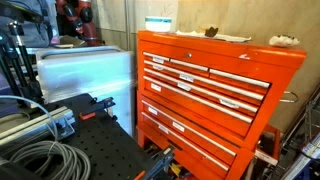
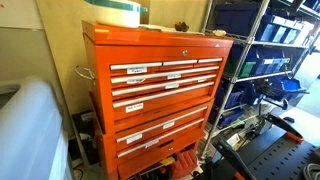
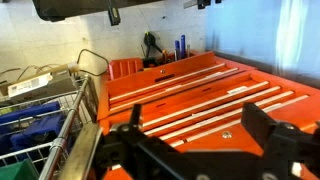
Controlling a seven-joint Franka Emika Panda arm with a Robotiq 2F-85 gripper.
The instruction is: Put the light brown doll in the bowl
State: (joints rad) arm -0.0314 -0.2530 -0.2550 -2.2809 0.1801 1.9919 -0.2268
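Note:
The light brown doll's body (image 1: 284, 41), at the orange tool chest's end away from the bowl, is the next place my gripper will go to and close.
The light brown doll (image 1: 283, 41) is a pale cream lump on top of the orange tool chest (image 1: 215, 95), near one end; it also shows small in an exterior view (image 2: 218, 32). The bowl (image 1: 160, 23), white with a light blue band, stands at the other end of the chest top and also shows in an exterior view (image 2: 115, 12). My gripper (image 3: 200, 138) shows only in the wrist view. It is open and empty, away from the chest top, and faces the chest's drawer fronts (image 3: 215, 95). Doll and bowl are out of the wrist view.
A darker brown lumpy item (image 1: 211, 31) lies on the chest top between bowl and doll. A wire shelf rack with blue bins (image 2: 262, 60) stands beside the chest. Cables and a black perforated table (image 1: 90, 150) sit in front. A wire basket (image 3: 45, 120) is beside the gripper.

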